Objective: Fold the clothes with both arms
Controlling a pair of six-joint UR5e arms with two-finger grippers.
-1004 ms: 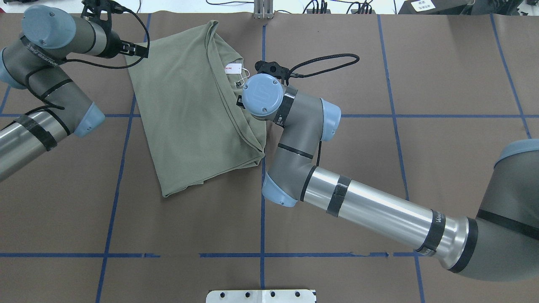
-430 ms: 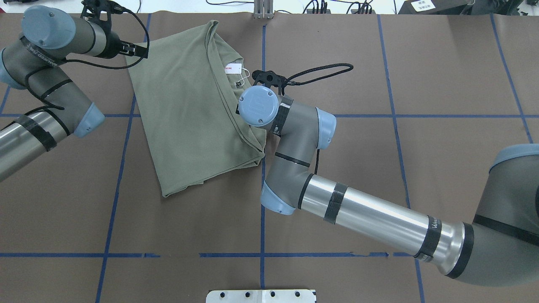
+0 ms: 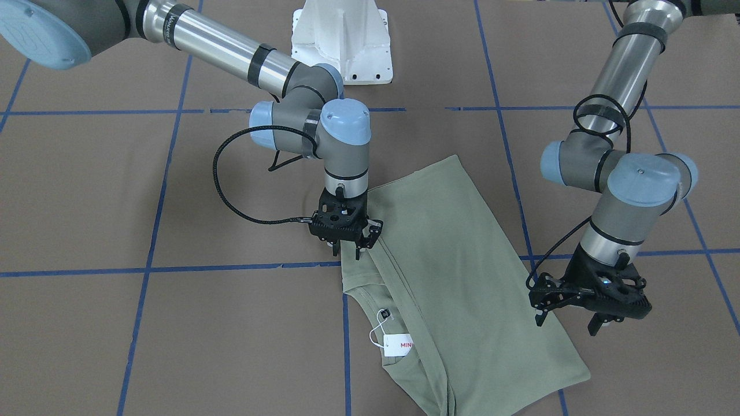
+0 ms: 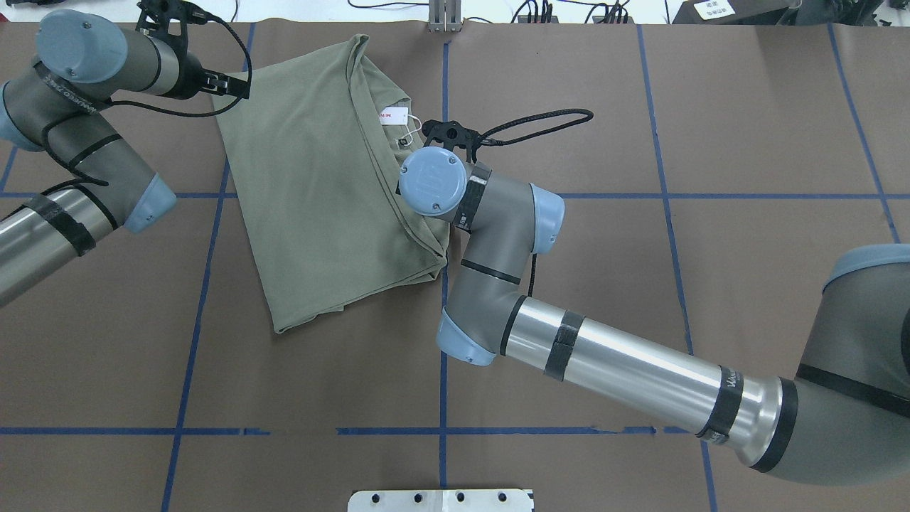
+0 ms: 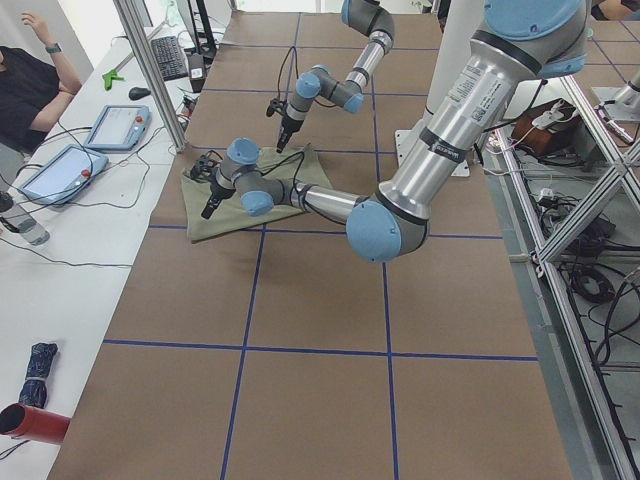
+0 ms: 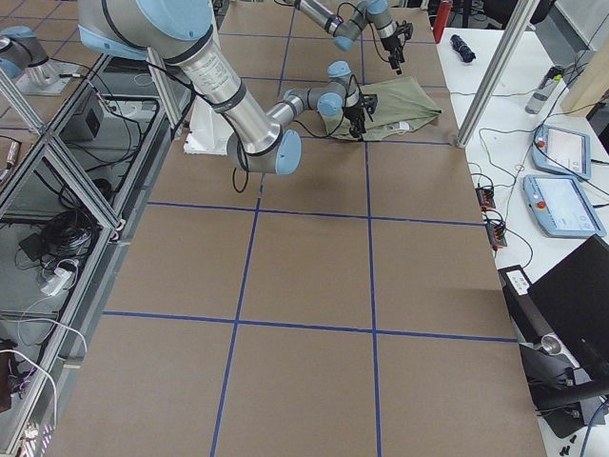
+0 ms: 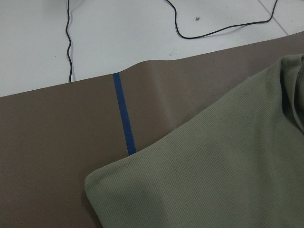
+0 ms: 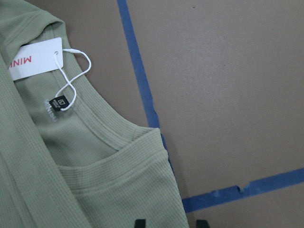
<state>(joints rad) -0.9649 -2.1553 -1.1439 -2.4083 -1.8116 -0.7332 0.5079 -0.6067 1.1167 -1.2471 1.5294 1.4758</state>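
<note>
The folded shirt lies slanted, far from the pedestal base; next my right gripper pinches its edge (image 3: pixel 351 269) beside the collar, dragging it closer and square.
The clothes are one pale olive-green shirt (image 4: pixel 320 185), folded and lying flat at the far middle of the table, seen too in the front view (image 3: pixel 462 277). A white hang tag (image 4: pixel 393 116) with red lettering lies at its collar (image 8: pixel 71 137). My right gripper (image 3: pixel 347 251) points down at a slight tilt, half open and closing, with its fingertips at the shirt's folded edge beside the collar. In the right wrist view one fingertip (image 8: pixel 140 223) is over the fabric and the other over the table. My left gripper (image 3: pixel 566 323) hangs open just above the shirt's opposite side, holding nothing. The left wrist view shows a shirt corner (image 7: pixel 142 180), the brown table cover with a blue tape line, and cables on the white area past the table's edge.
Blue tape lines (image 4: pixel 442 334) cross the brown table cover. The white pedestal base (image 3: pixel 342 40) stands at the robot's side of the table. Cables (image 7: pixel 213 28) lie past the far edge. A person (image 5: pixel 35 70) sits at a side desk with tablets (image 5: pixel 115 125).
My right wrist has shifted a little left and toward the robot, along the shirt's folded edge. The left arm and the shirt have not moved.
</note>
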